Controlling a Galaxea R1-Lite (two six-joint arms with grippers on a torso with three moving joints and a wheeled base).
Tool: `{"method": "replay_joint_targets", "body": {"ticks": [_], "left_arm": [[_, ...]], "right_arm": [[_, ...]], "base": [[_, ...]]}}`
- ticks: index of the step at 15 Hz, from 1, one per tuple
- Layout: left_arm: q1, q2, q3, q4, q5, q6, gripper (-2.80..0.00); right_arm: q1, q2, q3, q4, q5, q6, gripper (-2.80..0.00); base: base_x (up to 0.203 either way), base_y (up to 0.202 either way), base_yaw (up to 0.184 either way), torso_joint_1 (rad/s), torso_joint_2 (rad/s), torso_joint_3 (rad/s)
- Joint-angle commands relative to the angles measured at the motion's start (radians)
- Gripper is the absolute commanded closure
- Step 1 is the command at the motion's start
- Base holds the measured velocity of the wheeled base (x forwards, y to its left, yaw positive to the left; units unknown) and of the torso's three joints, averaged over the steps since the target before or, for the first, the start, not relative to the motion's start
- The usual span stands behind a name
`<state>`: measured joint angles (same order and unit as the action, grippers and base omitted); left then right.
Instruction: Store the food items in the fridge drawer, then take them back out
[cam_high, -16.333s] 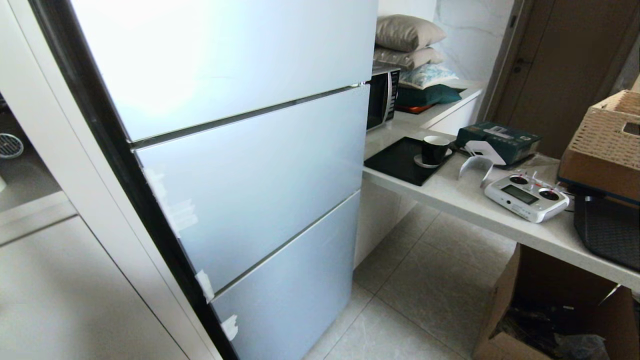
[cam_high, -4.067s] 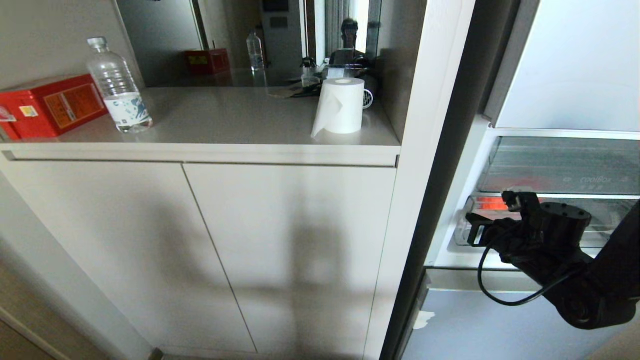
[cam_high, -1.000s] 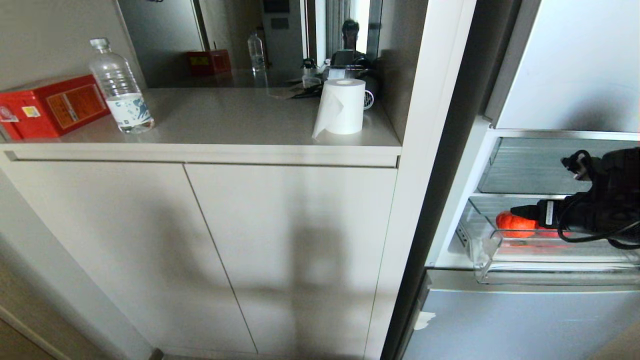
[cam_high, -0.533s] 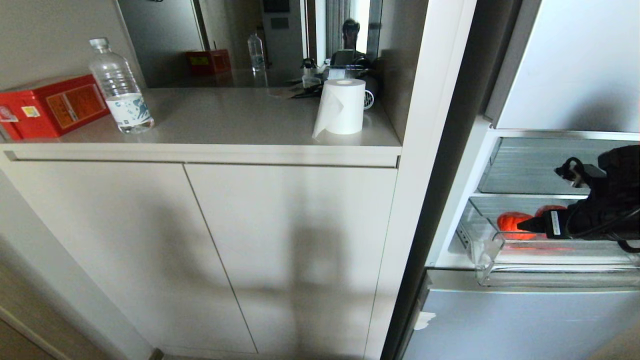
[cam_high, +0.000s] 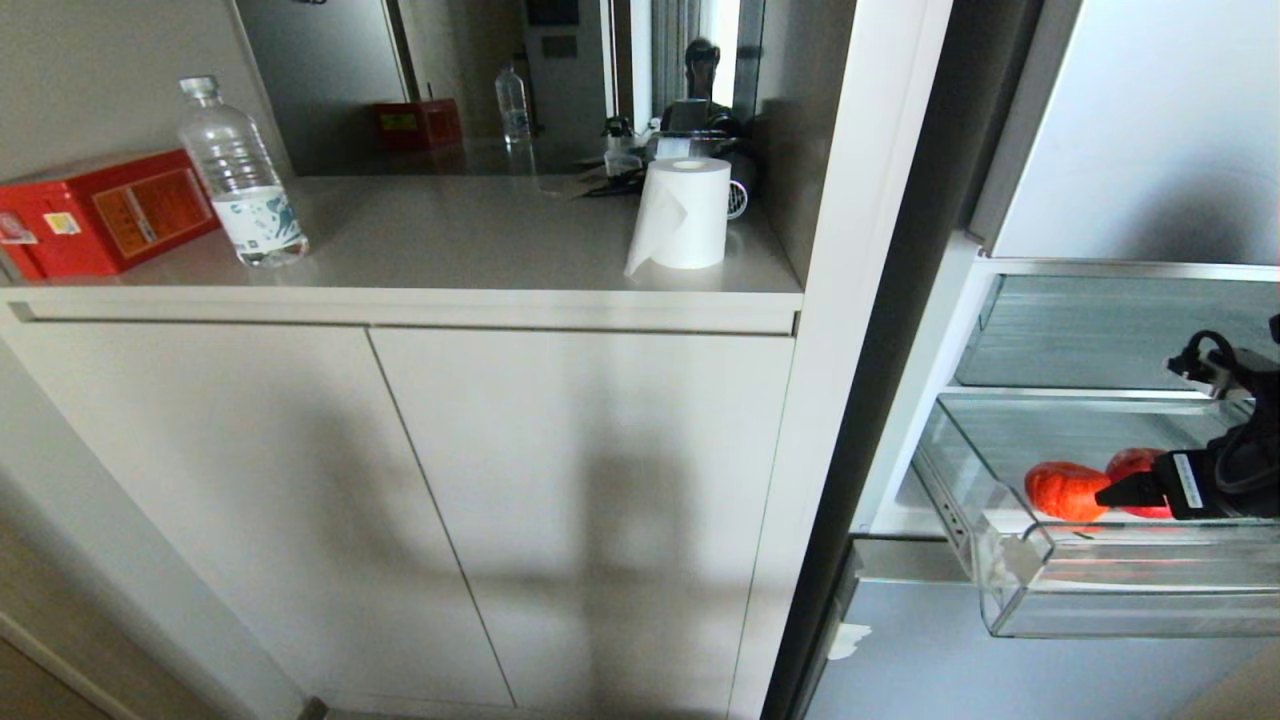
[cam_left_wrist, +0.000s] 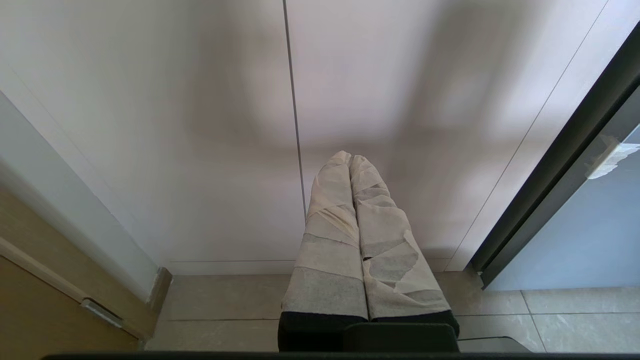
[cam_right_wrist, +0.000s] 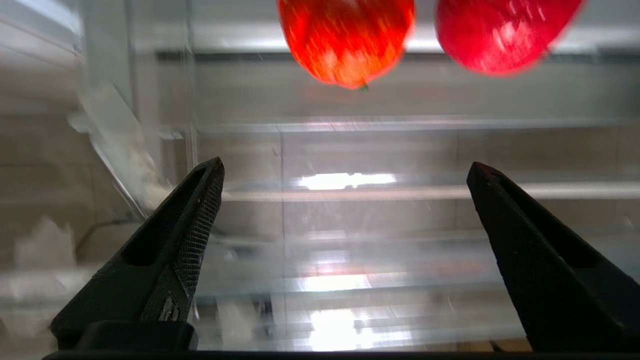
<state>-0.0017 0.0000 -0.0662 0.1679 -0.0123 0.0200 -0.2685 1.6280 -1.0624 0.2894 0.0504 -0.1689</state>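
Note:
The round red item (cam_high: 1134, 464) (cam_right_wrist: 505, 33) next to the orange-red ribbed item in the fridge drawer will be gripped on both sides by my right gripper.
The fridge drawer (cam_high: 1100, 605), a clear plastic bin, stands pulled out of the fridge at the right. In it lie an orange-red ribbed food item (cam_high: 1063, 490) and a redder round one (cam_high: 1135, 465) beside it. My right gripper (cam_high: 1110, 495) reaches into the drawer from the right, just in front of the two. In the right wrist view it (cam_right_wrist: 345, 167) is wide open and empty over the drawer's clear plastic (cam_right_wrist: 320, 225). The orange-red item (cam_right_wrist: 345, 40) and the red one (cam_right_wrist: 500, 30) lie beyond its tips. My left gripper (cam_left_wrist: 350, 159) is shut and parked, facing the cabinet doors.
Left of the fridge, a counter (cam_high: 450, 290) carries a red box (cam_high: 100, 215), a water bottle (cam_high: 240, 175) and a paper roll (cam_high: 683, 215). White cabinet doors (cam_high: 400, 500) stand below. The closed lower fridge panel (cam_high: 1000, 670) sits under the drawer.
The drawer has slid further out of the fridge, carrying the two food items with it. My right gripper has moved down and right with it, still open.

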Motion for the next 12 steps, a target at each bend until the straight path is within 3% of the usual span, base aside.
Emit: {"method": "replay_joint_targets", "body": {"ticks": [1, 3, 9, 12], "left_arm": [[0.000, 0.002, 0.000, 0.001, 0.000, 0.000, 0.00], [0.000, 0.002, 0.000, 0.001, 0.000, 0.000, 0.00], [0.000, 0.002, 0.000, 0.001, 0.000, 0.000, 0.00], [0.000, 0.002, 0.000, 0.001, 0.000, -0.001, 0.00]], "right_arm": [[-0.007, -0.034, 0.008, 0.018, 0.000, -0.004, -2.80], [-0.017, -0.045, 0.014, 0.072, 0.002, -0.010, -2.80], [-0.022, -0.122, 0.103, 0.073, 0.005, -0.024, -2.80], [-0.025, -0.106, 0.081, 0.067, 0.008, -0.020, -2.80]], "base": [[0.000, 0.000, 0.000, 0.000, 0.00, 0.000], [0.000, 0.000, 0.000, 0.000, 0.00, 0.000], [0.000, 0.000, 0.000, 0.000, 0.00, 0.000], [0.000, 0.000, 0.000, 0.000, 0.00, 0.000]]}}
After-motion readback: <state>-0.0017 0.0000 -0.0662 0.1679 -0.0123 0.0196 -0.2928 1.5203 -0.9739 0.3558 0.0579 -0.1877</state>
